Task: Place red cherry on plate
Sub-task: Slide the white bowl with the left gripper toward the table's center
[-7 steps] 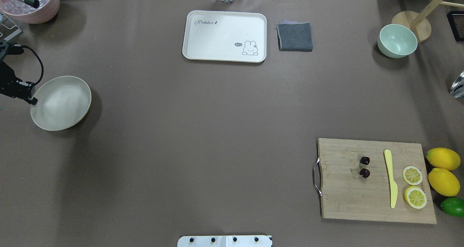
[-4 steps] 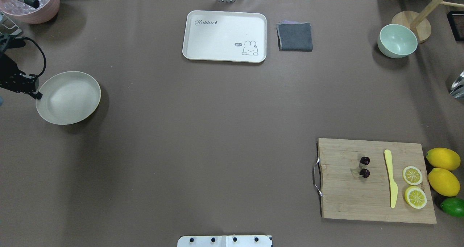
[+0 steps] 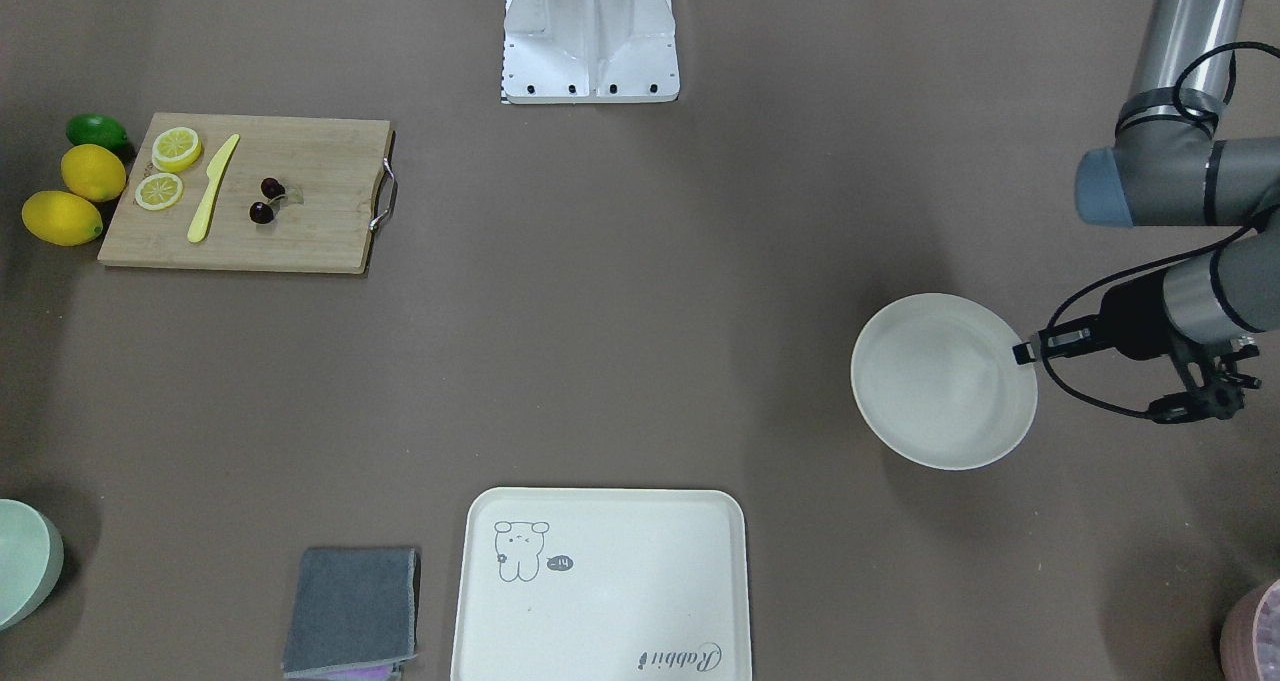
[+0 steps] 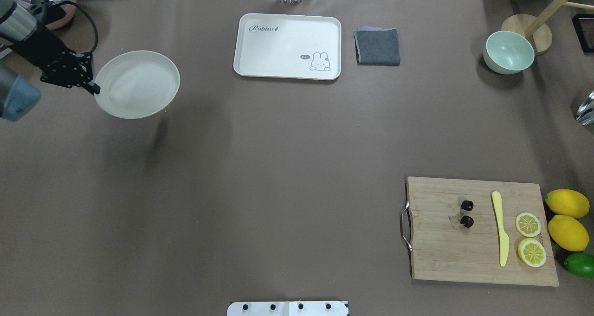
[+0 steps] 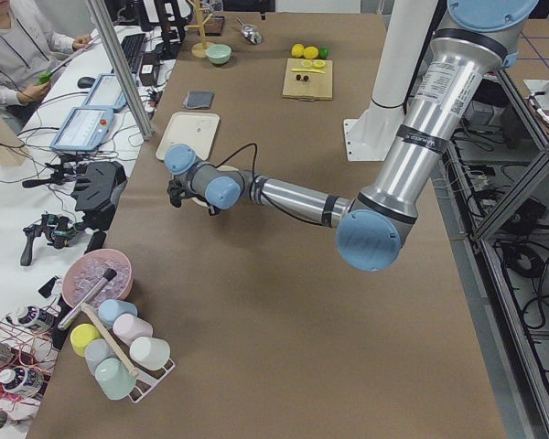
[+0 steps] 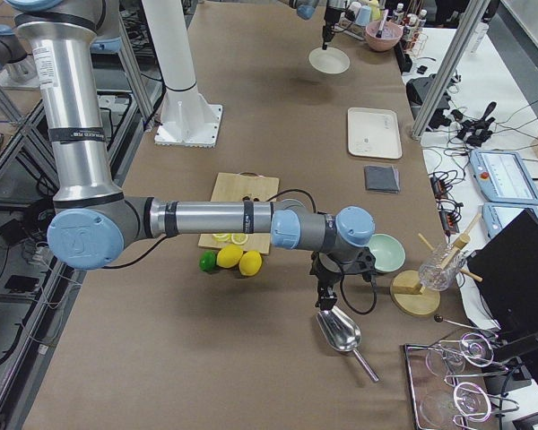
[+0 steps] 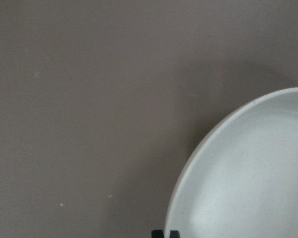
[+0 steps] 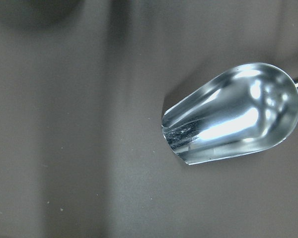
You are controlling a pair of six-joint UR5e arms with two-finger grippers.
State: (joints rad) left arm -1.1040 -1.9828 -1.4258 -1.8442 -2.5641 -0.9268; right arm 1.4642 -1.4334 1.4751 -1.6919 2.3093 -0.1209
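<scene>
I will use my left gripper to release the cream-white plate on the bare table point(image 3: 570, 319) between the rabbit tray and the white stand.
The red cherry point(image 4: 467, 222), a dark glossy pair, lies on the wooden cutting board point(image 4: 478, 265) at the near right, also seen as the cherry point(image 3: 262, 213) in the front-facing view. My left gripper point(image 4: 95, 88) is shut on the left rim of the cream-white plate point(image 4: 137, 84) and holds it above the table at the far left. The left wrist view shows the plate point(image 7: 248, 183) with the pinching fingertips point(image 7: 159, 233) at the bottom edge. My right gripper point(image 6: 327, 291) shows only in the exterior right view, over a metal scoop point(image 6: 341, 331); I cannot tell whether it is open or shut.
A rabbit tray point(image 4: 287, 42), a grey cloth point(image 4: 377, 47) and a pale green bowl point(image 4: 508, 52) line the far side. On the board lie a yellow knife point(image 4: 500, 228) and lemon slices point(image 4: 528, 224). Lemons point(image 4: 567, 203) and a lime point(image 4: 580, 264) sit beside it.
My left gripper has carried the plate toward the far side of the table and to the right, and higher. The cherries and the board have not moved.
</scene>
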